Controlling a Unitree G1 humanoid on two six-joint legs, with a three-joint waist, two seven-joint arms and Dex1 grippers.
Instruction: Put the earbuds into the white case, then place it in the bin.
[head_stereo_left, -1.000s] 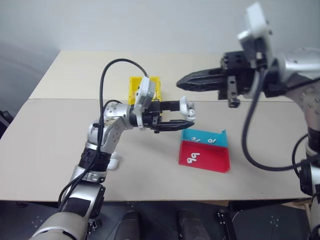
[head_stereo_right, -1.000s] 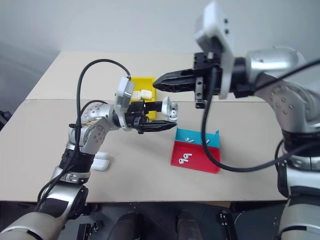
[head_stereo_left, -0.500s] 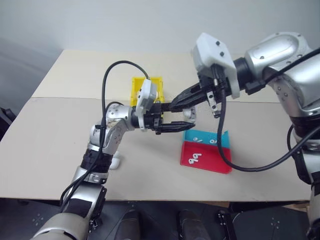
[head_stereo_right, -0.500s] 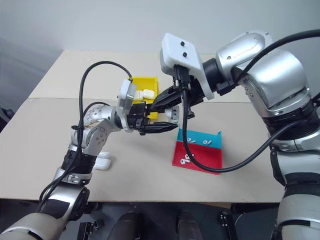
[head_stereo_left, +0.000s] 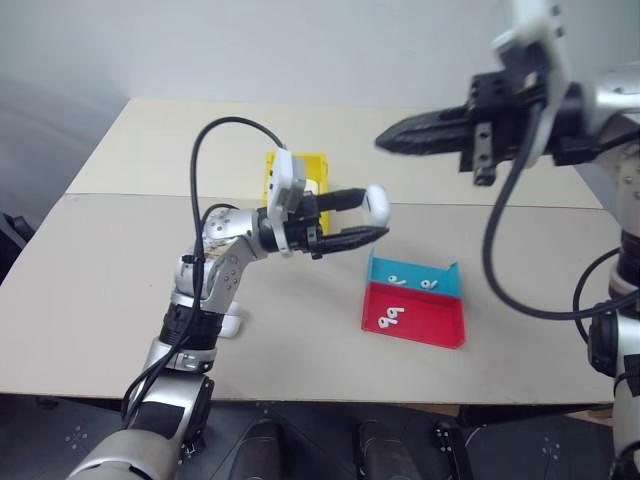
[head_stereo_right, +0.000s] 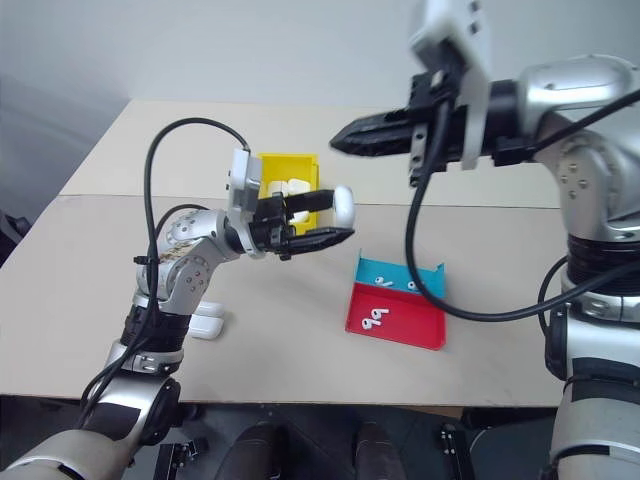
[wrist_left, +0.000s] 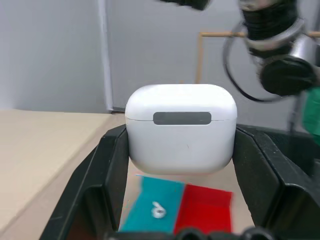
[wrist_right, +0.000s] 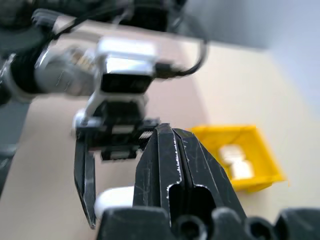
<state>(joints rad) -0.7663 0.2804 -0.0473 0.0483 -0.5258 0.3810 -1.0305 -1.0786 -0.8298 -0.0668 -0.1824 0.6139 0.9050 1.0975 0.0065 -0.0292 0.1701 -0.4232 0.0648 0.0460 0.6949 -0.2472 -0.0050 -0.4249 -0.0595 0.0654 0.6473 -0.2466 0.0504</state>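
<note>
The white case will be released from my left gripper inside the yellow bin (head_stereo_left: 303, 190), where it will be up against the other white cases. The held case is still above the table.
My left gripper (head_stereo_left: 370, 216) is shut on a white case (head_stereo_left: 376, 202) and holds it above the table, its lid closed as the left wrist view shows (wrist_left: 181, 127). My right gripper (head_stereo_left: 385, 141) hovers higher up and to the right of the case, shut and empty, apart from it. Several earbuds (head_stereo_left: 388, 319) lie in the red and blue tray (head_stereo_left: 440, 330). The yellow bin (head_stereo_right: 273, 165) stands behind my left wrist, with white cases inside it.
Another white case (head_stereo_right: 205, 325) lies on the table beside my left forearm. The tray sits right of centre, near the front edge. The table's far half behind the bin is bare.
Half a second ago my right gripper's tip was down at the case in my left gripper; it has since drawn back up and to the right. The case looked open earlier and is closed now.
</note>
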